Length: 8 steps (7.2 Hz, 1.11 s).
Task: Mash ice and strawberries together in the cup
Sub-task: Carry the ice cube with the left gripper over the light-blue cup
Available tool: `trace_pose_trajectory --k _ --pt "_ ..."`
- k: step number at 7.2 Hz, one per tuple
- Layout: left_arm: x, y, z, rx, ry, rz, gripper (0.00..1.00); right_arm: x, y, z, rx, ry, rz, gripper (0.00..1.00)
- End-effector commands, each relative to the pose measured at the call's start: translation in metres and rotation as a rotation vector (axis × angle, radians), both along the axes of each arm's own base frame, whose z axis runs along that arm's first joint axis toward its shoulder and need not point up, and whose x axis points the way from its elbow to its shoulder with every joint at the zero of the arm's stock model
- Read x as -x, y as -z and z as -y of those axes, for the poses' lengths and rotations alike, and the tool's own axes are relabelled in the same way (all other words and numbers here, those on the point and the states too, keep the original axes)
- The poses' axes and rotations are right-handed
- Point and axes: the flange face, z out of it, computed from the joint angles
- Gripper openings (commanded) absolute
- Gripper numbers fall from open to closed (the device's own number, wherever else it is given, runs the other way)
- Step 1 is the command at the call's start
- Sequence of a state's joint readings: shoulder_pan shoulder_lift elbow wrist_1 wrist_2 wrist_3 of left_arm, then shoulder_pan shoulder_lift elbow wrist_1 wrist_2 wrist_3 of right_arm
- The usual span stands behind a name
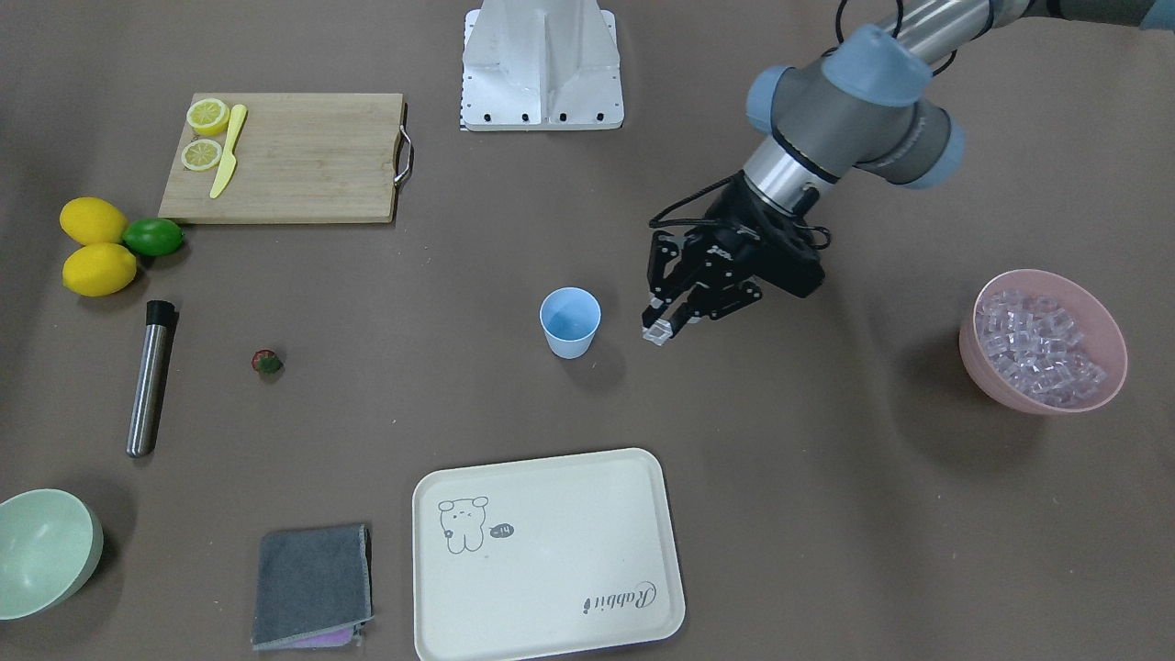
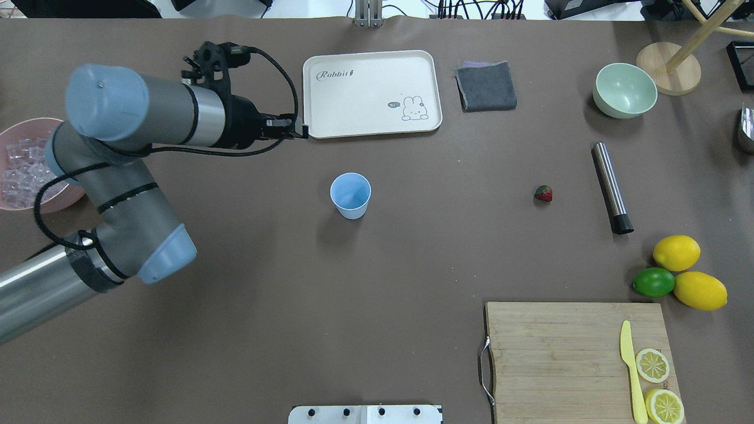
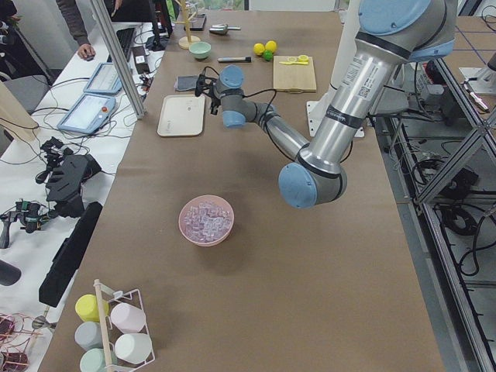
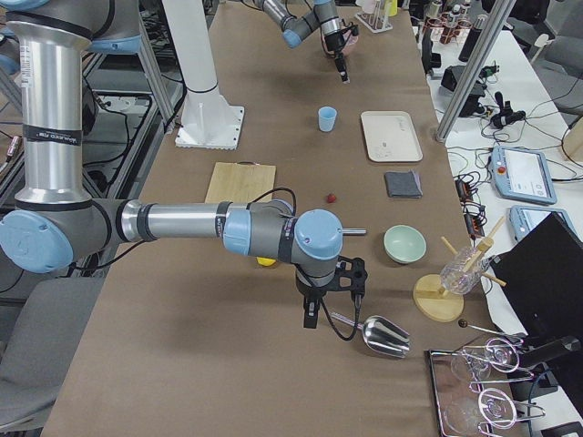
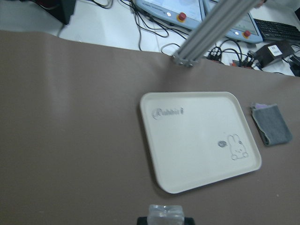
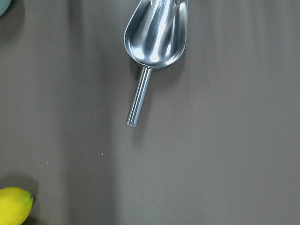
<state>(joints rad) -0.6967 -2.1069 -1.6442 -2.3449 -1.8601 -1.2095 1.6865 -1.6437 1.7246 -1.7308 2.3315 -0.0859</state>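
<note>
My left gripper needs to let go of the clear ice cube over the bare bottom inside the light-blue cup (image 1: 570,329). The ice cube is held just beside the cup.
The light-blue cup (image 1: 570,321) stands upright mid-table, also in the overhead view (image 2: 350,195); its inside looks bare. My left gripper (image 1: 663,329) hovers just beside the cup, on the pink bowl's side, shut on one clear ice cube (image 1: 657,335), which shows between the fingertips in the left wrist view (image 5: 165,214). More ice (image 1: 1035,344) fills the pink bowl (image 1: 987,372). The strawberry (image 1: 267,362) lies on the table, far from the cup. My right gripper (image 4: 310,319) hangs over a steel scoop (image 6: 154,42); it is open.
A steel muddler rod (image 1: 150,376) lies near the strawberry. A cream tray (image 1: 546,560), grey cloth (image 1: 312,583) and pale green bowl (image 1: 41,551) sit along the operators' edge. A cutting board (image 1: 294,156) with lemon slices and a yellow knife, two lemons and a lime (image 1: 153,237) sit nearby.
</note>
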Motion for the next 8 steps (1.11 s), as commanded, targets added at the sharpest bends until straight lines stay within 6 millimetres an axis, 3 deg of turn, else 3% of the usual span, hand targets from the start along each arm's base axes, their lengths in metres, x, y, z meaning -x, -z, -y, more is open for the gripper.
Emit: trace_pose_trajectory --k 1,4,8 --pt "-0.041 0.006 -0.021 -0.008 -0.011 0.008 0.00 0.000 0.000 0.000 0.001 -0.001 0.000 1.00" --pt "-0.085 0.006 -0.063 -0.018 -0.023 0.018 0.00 0.000 0.000 -0.001 0.001 -0.001 0.000 1.00" --pt "-0.094 0.005 -0.063 -0.020 0.001 0.029 0.00 0.000 -0.002 -0.001 0.004 0.001 0.001 1.00"
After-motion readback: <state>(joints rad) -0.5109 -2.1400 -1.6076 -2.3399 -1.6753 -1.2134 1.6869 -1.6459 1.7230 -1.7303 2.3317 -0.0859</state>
